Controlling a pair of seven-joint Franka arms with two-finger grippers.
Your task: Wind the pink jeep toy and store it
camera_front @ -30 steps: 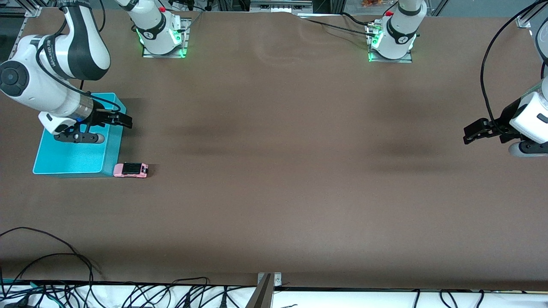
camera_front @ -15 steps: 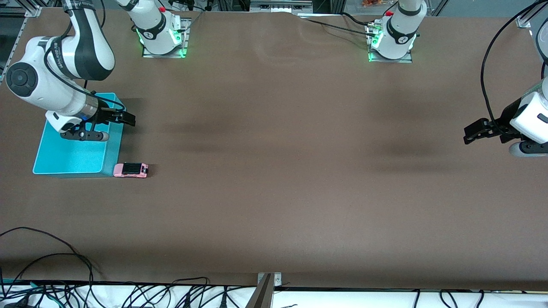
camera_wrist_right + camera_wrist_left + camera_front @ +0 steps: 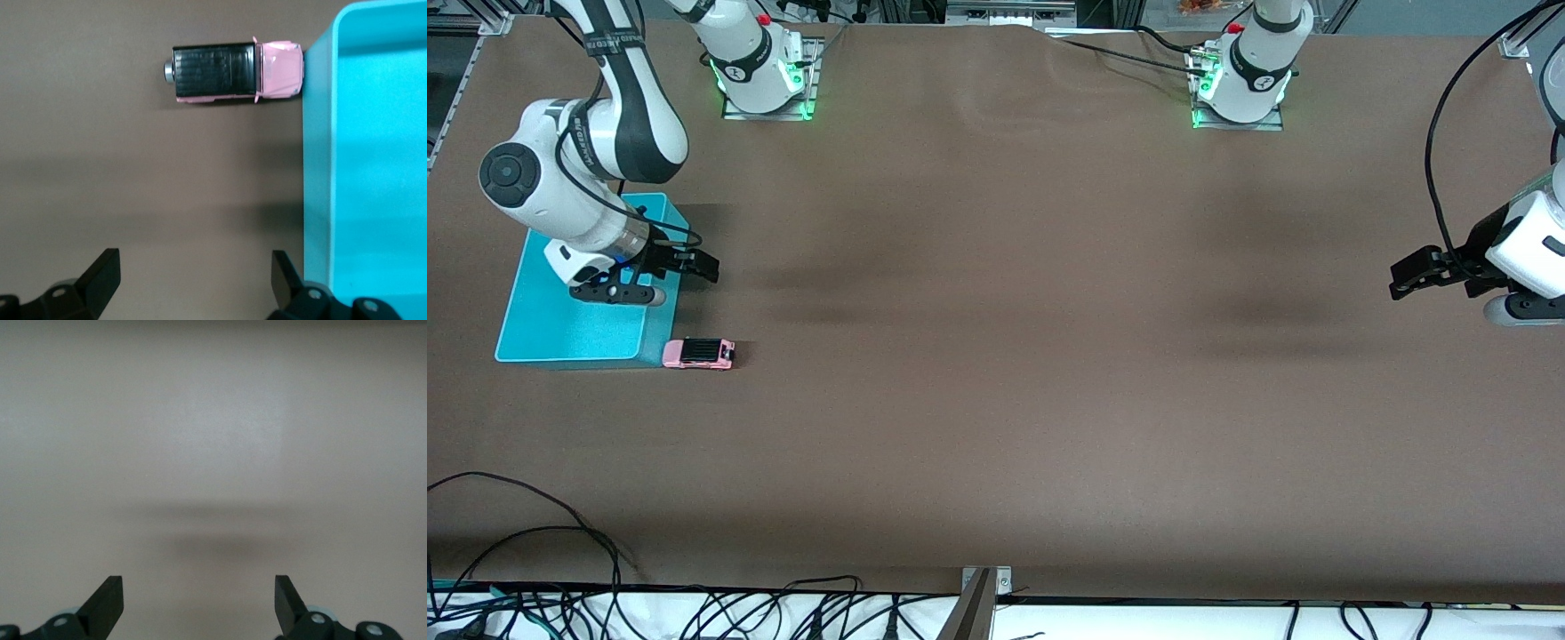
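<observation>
Next, my right gripper goes next to the pink jeep toy beside the teal bin and closes across its black roof (image 3: 700,350) (image 3: 221,70), behind the pink hood.
The pink jeep toy (image 3: 698,353) stands on the brown table, its nose touching the teal bin's (image 3: 560,333) corner nearest the front camera. In the right wrist view the jeep (image 3: 233,72) shows its black roof and pink hood against the bin's wall (image 3: 317,167). My right gripper (image 3: 694,262) is open and empty, over the bin's edge and the table beside it, short of the jeep. Its fingertips (image 3: 107,270) frame bare table. My left gripper (image 3: 1405,276) is open and empty over the table at the left arm's end, and waits.
The teal bin is empty inside. Cables (image 3: 534,533) lie along the table edge nearest the front camera. The arm bases (image 3: 760,80) stand at the table edge farthest from that camera. The left wrist view shows only bare table (image 3: 213,453).
My right arm has moved its open gripper to the right and a little toward the front camera. The jeep and the left arm have not moved.
</observation>
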